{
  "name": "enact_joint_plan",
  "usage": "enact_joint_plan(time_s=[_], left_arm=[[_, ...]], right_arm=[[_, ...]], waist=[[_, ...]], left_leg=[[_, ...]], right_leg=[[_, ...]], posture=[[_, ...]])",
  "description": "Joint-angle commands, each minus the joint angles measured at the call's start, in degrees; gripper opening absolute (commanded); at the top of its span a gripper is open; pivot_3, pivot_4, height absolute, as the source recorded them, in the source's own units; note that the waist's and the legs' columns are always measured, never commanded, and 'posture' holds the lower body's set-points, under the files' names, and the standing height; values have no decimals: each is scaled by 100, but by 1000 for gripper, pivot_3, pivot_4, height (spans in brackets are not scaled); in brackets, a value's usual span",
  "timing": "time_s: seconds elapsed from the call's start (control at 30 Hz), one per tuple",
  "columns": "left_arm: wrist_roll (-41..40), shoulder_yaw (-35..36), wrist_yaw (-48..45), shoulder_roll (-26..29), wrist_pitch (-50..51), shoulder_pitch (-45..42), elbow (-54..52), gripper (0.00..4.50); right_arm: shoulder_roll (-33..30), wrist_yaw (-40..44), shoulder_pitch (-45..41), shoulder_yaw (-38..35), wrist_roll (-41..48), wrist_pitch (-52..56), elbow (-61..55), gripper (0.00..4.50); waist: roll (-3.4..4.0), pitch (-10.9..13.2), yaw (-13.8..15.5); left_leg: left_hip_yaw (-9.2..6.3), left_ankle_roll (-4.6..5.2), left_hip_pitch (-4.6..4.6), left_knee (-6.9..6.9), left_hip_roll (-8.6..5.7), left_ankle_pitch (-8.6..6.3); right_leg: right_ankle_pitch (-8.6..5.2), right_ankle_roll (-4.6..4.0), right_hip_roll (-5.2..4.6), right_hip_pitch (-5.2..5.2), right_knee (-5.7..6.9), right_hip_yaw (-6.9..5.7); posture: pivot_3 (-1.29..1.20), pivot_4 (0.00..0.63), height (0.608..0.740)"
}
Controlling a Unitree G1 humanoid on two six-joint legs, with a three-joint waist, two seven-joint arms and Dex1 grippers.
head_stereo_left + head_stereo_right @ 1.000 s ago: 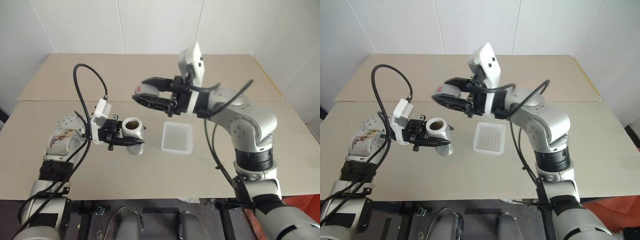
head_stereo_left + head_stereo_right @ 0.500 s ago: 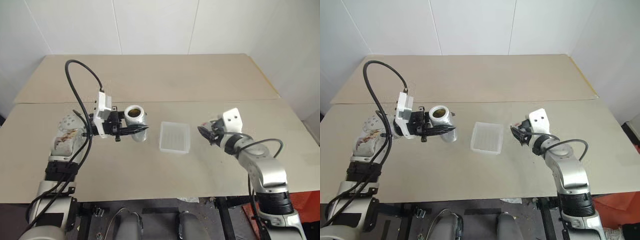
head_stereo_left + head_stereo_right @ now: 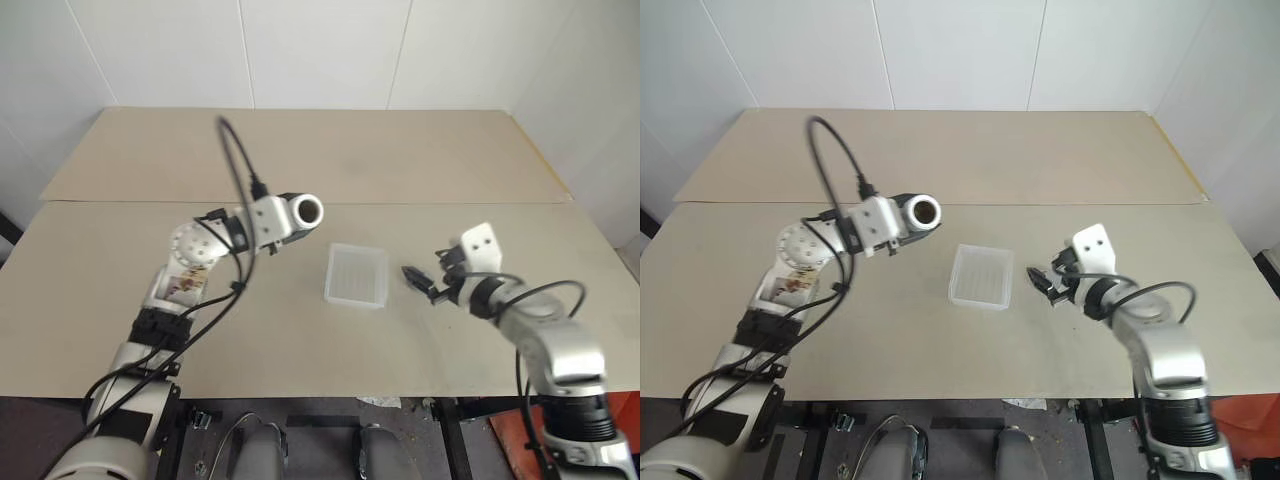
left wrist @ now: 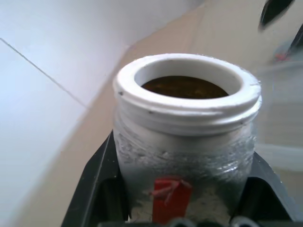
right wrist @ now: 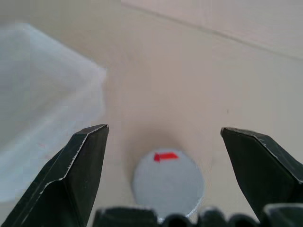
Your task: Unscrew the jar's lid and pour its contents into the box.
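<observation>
Once I have poured the jar's contents into the box, I will release the jar from my left gripper on the bare table (image 3: 282, 282) beside the box, on the side that is opposite my right gripper.
My left gripper (image 3: 284, 220) is shut on the jar (image 3: 300, 212), holding it above the table to the left of the box (image 3: 356, 276). The jar is tilted about halfway over, its open mouth facing up and toward the box side. In the left wrist view the jar (image 4: 184, 142) sits between the black fingers (image 4: 94, 189), and the brown contents (image 4: 184, 87) show inside the white threaded neck. My right gripper (image 3: 420, 284) stands open, low over the table right of the box. The grey lid (image 5: 168, 182) with its red mark lies flat on the table between the open fingers (image 5: 85, 165), touching neither.
The box (image 5: 42, 109) is near the right gripper's left finger. A seam (image 3: 480, 204) runs across the beige table behind both arms. A black cable (image 3: 235, 150) loops above the left arm.
The right gripper has opened, and the lid now lies on the table right of the box. The left arm has carried the jar toward the box and tilted it from upright to about halfway over.
</observation>
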Motion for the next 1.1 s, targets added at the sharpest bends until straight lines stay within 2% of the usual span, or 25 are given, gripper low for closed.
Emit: enact_joint_plan(time_s=[0.03, 0.07, 0.17, 0.23, 0.37, 0.53, 0.73, 1.1], left_arm=[[2624, -924, 2526, 337, -1599, -889, 473, 1977], [3548, -1378, 3466, 473, -1740, -1216, 582, 1977], [6017, -2859, 6216, 608, -1152, -2114, 918, 1977], [6775, -3467, 7183, 446, -753, -2442, 1224, 1977], [7470, -4163, 7929, 128, -152, -2652, 1803, 1977], [7627, -4435, 8118, -44, 333, -2664, 2106, 1977], [7443, -4403, 8118, -125, 326, -2742, 2302, 1977], [6344, -3883, 7645, 69, -198, -2756, 2107, 1977]], right_arm=[[-591, 731, -678, -261, 1237, 1444, -640, 4485], [-753, 935, -804, -230, 1476, 1615, -698, 4485], [-1127, 1389, -990, -22, 1767, 1620, -799, 4485], [-1179, 1463, -1111, 44, 1854, 1619, -738, 4485], [-1171, 1467, -1253, 35, 1969, 1549, -755, 4485], [-1085, 1328, -1257, -223, 2239, 1584, -899, 4485], [-1068, 1140, -1087, -299, 2432, 1534, -1089, 4485], [-1137, 1249, -1068, -85, 2301, 1196, -960, 4485]], waist=[[-1, 0, 4], [-1, 0, 15], [-3, 0, 72], [-3, 0, 76], [-3, 0, 75], [-3, 0, 68], [-3, 0, 99], [-3, 0, 64]], left_leg=[[0, 0, 0, 0, 0, 0], [0, 0, 0, -2, 0, 0], [-3, 1, -5, -6, -1, -1], [0, 1, -12, -1, -6, -1], [4, 1, -20, 2, -11, -1], [4, 1, -25, 2, -9, -1], [3, 0, -24, 7, -10, -1], [3, 0, -25, 7, -12, -1]], right_leg=[[1, 0, 0, -1, 1, 0], [1, -1, 1, -2, 0, 0], [0, 2, 0, -1, -7, -3], [1, 10, -5, -2, -10, -2], [1, 15, -11, -14, -3, -2], [2, 14, -9, -23, 1, -1], [2, 14, -14, -15, 1, -7], [2, 14, -17, -16, 1, -7]], posture=[[0, 150, 740], [0, 150, 740], [0, 150, 740], [0, 150, 740], [0, 150, 740], [0, 150, 740], [0, 150, 740], [0, 150, 740]])
